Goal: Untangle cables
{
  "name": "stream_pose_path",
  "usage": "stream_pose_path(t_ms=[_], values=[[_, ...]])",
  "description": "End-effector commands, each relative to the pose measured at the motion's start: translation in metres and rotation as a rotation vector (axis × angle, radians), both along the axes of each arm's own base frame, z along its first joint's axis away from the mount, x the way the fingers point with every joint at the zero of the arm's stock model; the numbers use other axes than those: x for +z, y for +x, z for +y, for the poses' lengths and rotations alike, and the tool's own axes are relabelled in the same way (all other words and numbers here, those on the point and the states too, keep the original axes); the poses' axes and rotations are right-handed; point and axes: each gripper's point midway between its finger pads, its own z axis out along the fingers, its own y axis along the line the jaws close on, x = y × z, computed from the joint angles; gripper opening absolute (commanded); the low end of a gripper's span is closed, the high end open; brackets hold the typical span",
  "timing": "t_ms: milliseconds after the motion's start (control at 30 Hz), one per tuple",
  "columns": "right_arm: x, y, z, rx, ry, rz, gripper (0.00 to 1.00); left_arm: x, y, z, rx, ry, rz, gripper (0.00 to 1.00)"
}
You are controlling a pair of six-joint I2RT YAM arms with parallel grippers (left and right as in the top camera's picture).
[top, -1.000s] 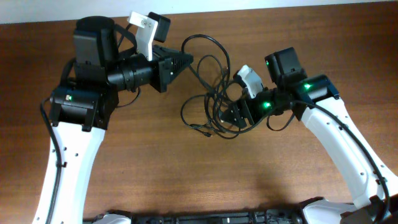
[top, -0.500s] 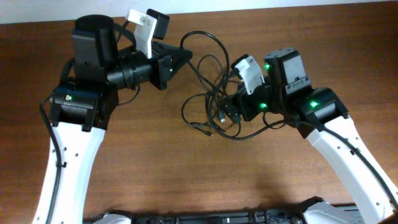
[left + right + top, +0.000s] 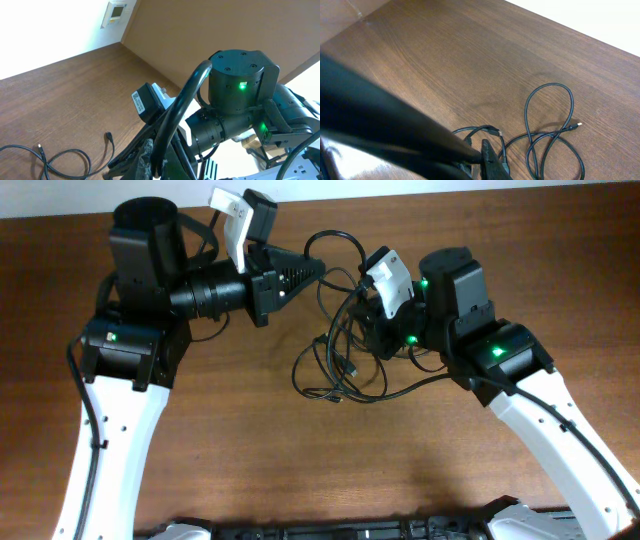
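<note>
Next, I release the crossing cable pieces with my right gripper on the bare wood (image 3: pixel 602 327) past its arm, away from the tangle.
Thin black cables (image 3: pixel 335 375) lie tangled in loops on the wooden table between my two arms. My left gripper (image 3: pixel 318 268) is shut on a cable strand at the upper middle, and a loop (image 3: pixel 345 250) arcs from it toward the right arm. The left wrist view shows that strand (image 3: pixel 182 105) rising between the closed fingers (image 3: pixel 145 157) of the left gripper (image 3: pixel 159 162). My right gripper (image 3: pixel 362 332) is shut on a cable just above the tangle. In the right wrist view its dark finger (image 3: pixel 492 160) meets a blurred black strand (image 3: pixel 380 115), with more cable loops (image 3: pixel 550 125) on the table beyond.
The wooden table (image 3: pixel 250 450) ends at a pale wall along the far edge (image 3: pixel 450 192). The right arm's black motor housing (image 3: pixel 240 90) stands close in front of the left gripper. A loose cable end with a plug (image 3: pixel 107 136) lies on the wood.
The right gripper moved up and left into the tangle and closed on a cable. The loops on the table stayed nearly in place. The left gripper stayed shut on its strand.
</note>
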Motion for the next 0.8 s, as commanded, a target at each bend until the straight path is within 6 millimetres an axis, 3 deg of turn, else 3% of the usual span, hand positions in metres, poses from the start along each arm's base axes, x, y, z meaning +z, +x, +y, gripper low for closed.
stream_pose_path(t_ms=[0, 33, 100, 167, 233, 300, 367, 433, 500, 600, 767], values=[[0.003, 0.001, -0.003, -0.025, -0.011, -0.002, 0.04, 0.01, -0.002, 0.003, 0.028, 0.0, -0.017, 0.09], [0.002, 0.001, -0.003, -0.026, -0.012, 0.002, 0.04, 0.005, 0.0, 0.005, 0.048, 0.017, -0.008, 0.19], [-0.004, 0.011, -0.02, -0.183, -0.019, 0.053, 0.04, -0.021, 0.014, 0.02, 0.18, 0.12, 0.051, 0.56], [-0.014, 0.019, -0.043, -0.353, -0.055, 0.092, 0.04, -0.051, 0.023, 0.04, 0.322, 0.235, 0.143, 0.63], [-0.022, 0.023, -0.068, -0.541, -0.074, 0.133, 0.04, -0.083, 0.018, 0.058, 0.399, 0.342, 0.251, 0.75], [-0.026, 0.024, -0.083, -0.67, -0.061, 0.168, 0.04, -0.107, 0.016, 0.069, 0.445, 0.415, 0.318, 0.79], [-0.026, 0.023, -0.081, -0.69, -0.028, 0.192, 0.04, -0.136, 0.014, 0.068, 0.432, 0.454, 0.388, 0.81], [-0.028, 0.021, -0.079, -0.704, 0.003, 0.223, 0.04, -0.166, 0.012, 0.06, 0.394, 0.49, 0.454, 0.77], [-0.028, 0.019, -0.075, -0.683, 0.014, 0.239, 0.04, -0.196, 0.009, 0.036, 0.29, 0.482, 0.536, 0.68], [-0.03, 0.018, -0.075, -0.684, 0.007, 0.244, 0.04, -0.242, 0.01, 0.012, 0.204, 0.534, 0.643, 0.67], [-0.032, 0.016, -0.077, -0.687, -0.003, 0.253, 0.04, -0.328, 0.003, -0.006, 0.135, 0.653, 0.856, 0.55]])
